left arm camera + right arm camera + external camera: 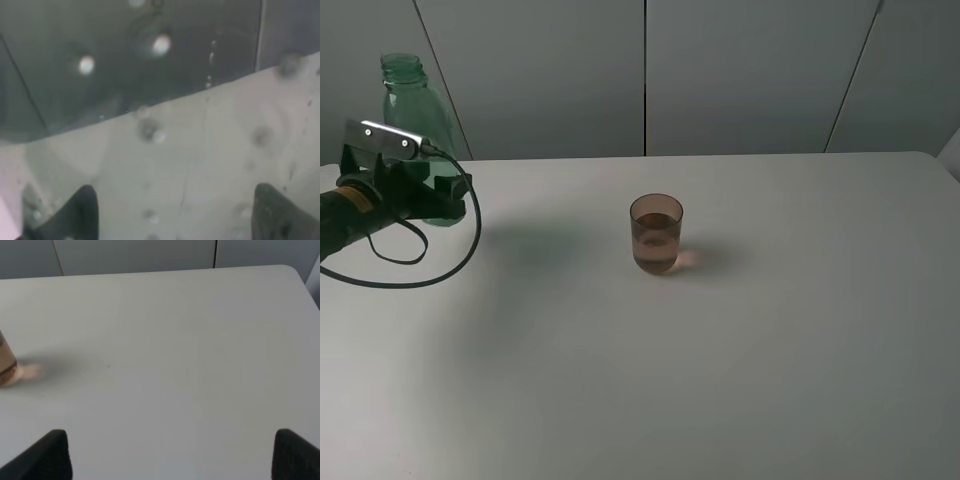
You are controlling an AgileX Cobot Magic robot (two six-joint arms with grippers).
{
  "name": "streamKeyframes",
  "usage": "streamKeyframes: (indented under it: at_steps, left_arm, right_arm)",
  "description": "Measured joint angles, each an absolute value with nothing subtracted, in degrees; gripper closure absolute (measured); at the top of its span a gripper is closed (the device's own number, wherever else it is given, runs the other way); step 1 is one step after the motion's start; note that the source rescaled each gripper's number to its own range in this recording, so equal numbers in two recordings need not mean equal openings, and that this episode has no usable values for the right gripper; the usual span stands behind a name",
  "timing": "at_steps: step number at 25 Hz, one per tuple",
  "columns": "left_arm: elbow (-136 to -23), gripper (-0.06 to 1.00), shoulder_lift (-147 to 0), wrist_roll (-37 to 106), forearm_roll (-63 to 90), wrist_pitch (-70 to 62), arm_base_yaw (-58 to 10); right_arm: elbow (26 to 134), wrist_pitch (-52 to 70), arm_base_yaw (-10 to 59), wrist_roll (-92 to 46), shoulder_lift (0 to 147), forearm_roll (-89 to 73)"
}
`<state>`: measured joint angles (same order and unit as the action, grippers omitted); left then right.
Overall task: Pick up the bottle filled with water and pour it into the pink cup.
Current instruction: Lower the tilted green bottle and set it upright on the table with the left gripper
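The green bottle will go from my left gripper down onto the white table (470, 232) near the back edge, where I will keep it well away from the pink cup.
The green transparent bottle (413, 105) is held up above the table's far left, its neck without a cap. My left gripper (438, 195) is shut on its lower body. In the left wrist view the bottle's wet wall (165, 150) fills the space between my left gripper's (170, 200) dark fingers (82, 210). The pink cup (656, 233) stands upright near the table's middle with some liquid in it, well to the right of the bottle. Its edge also shows in the right wrist view (5, 362). My right gripper (170, 445) hangs open above bare table, to the right of the cup.
The white table (720, 380) has a back edge against grey wall panels (740, 70). A black cable (430, 270) loops from the left arm down over the tabletop. The table's right corner (295, 272) shows in the right wrist view.
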<state>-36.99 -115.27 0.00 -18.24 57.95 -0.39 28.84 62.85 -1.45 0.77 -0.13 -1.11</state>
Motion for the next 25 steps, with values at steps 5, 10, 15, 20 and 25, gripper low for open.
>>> streamKeyframes:
  at_steps: [5,10,15,20,25]
  left_arm:
    - [-39.2,0.94,-120.0,0.4,-18.2,59.6,-0.1]
    - [-42.4,0.94,-124.7,0.5,-18.7,61.2,-0.1]
    - [-44.8,0.94,-127.8,0.0,-19.8,62.6,-0.1]
    - [-45.4,0.94,-129.6,-2.3,-20.1,64.2,-0.1]
    - [-45.4,0.94,-130.2,-5.0,-20.2,65.5,-0.1]
  right_arm:
    - [28.8,62.8,-1.5,0.8,-0.1,-1.1]
    - [28.8,62.8,-1.5,0.8,-0.1,-1.1]
    - [28.8,62.8,-1.5,0.8,-0.1,-1.1]
    - [28.8,62.8,-1.5,0.8,-0.1,-1.1]
    - [28.8,62.8,-1.5,0.8,-0.1,-1.1]
